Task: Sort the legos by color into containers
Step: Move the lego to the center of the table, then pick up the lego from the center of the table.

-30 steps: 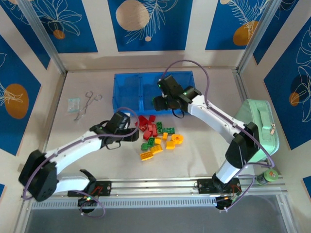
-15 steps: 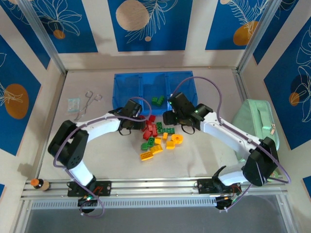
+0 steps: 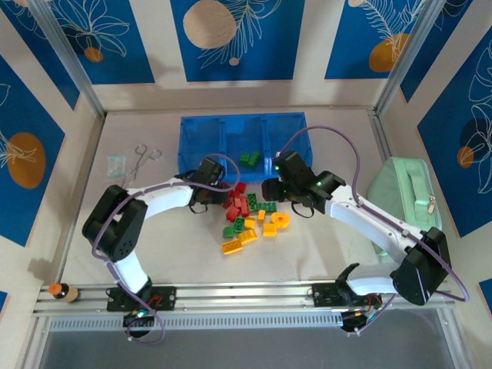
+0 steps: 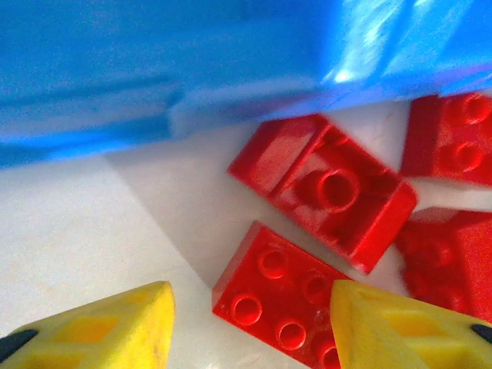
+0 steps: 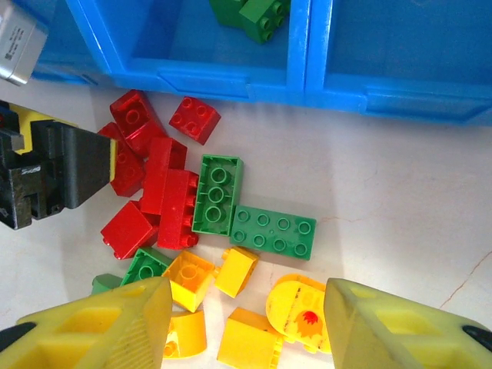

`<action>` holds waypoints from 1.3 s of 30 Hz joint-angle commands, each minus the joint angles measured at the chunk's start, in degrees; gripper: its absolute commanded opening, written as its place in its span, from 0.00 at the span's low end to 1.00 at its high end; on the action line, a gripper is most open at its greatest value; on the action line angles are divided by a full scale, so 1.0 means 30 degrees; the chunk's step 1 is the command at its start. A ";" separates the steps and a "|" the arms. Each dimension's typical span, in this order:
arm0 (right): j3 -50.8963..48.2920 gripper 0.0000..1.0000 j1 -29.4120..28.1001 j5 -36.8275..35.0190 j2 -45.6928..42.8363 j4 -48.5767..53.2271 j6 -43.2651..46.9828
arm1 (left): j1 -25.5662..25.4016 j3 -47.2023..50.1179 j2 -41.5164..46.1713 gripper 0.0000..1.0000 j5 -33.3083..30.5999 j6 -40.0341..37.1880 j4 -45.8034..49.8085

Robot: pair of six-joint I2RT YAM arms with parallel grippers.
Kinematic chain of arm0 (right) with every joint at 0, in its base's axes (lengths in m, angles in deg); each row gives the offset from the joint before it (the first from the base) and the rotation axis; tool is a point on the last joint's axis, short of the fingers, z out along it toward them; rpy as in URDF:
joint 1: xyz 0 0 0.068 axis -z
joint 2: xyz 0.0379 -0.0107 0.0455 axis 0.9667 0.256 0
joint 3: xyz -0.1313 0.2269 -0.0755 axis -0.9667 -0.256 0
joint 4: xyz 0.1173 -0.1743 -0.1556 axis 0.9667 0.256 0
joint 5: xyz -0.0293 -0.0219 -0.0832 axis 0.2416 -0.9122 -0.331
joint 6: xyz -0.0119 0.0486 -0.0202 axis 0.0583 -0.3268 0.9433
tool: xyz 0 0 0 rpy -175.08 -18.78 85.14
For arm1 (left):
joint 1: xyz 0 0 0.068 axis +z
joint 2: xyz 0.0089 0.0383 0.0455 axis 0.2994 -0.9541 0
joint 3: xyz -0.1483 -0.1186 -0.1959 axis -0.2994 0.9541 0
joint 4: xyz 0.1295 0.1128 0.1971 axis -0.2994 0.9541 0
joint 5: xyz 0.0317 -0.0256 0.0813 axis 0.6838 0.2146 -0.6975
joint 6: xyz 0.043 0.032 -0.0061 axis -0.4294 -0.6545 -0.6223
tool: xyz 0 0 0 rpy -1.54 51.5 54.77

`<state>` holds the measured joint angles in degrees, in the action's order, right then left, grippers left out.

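Note:
The red brick lies at a slant with one finger of my left gripper over it. I should open that gripper wider and take the brick by its short ends [image 4: 235,266].
The legos lie in a loose pile [image 3: 250,215] of red, green and yellow bricks just in front of the blue tray of containers [image 3: 201,142]. Two green legos [image 3: 249,159] rest in its middle compartment. My left gripper [image 4: 250,327] is open and low at the pile's left edge, its yellow fingers straddling a red brick [image 4: 280,304] by the tray wall [image 4: 154,84]. Over the yellow bricks [image 5: 246,342] hangs my right gripper [image 5: 250,323], also open with nothing held. A rounded yellow piece [image 5: 296,307] with a red print and a green plate [image 5: 273,231] lie just beyond it.
A mint-green zippered case [image 3: 407,204] stands at the right. Metal forceps [image 3: 138,165] and a small packet [image 3: 117,165] lie at the far left. A small orange-capped bottle [image 3: 61,291] sits by the front rail.
My left gripper swung right to the red bricks. My right gripper came back from the tray to the pile, uncovering green legos in the middle compartment. Both sets of jaws narrowed.

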<state>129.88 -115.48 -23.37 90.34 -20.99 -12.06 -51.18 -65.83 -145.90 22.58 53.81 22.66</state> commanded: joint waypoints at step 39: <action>-0.1436 0.63 -0.1065 -0.0400 -0.1615 -0.0502 -0.1669 | -0.0391 0.2034 0.0923 0.72 -0.0720 0.0035 0.1602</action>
<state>126.63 -118.98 -23.89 87.10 -22.32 -15.99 -51.62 -58.97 -141.40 20.54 54.86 26.81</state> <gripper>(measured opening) 0.630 0.729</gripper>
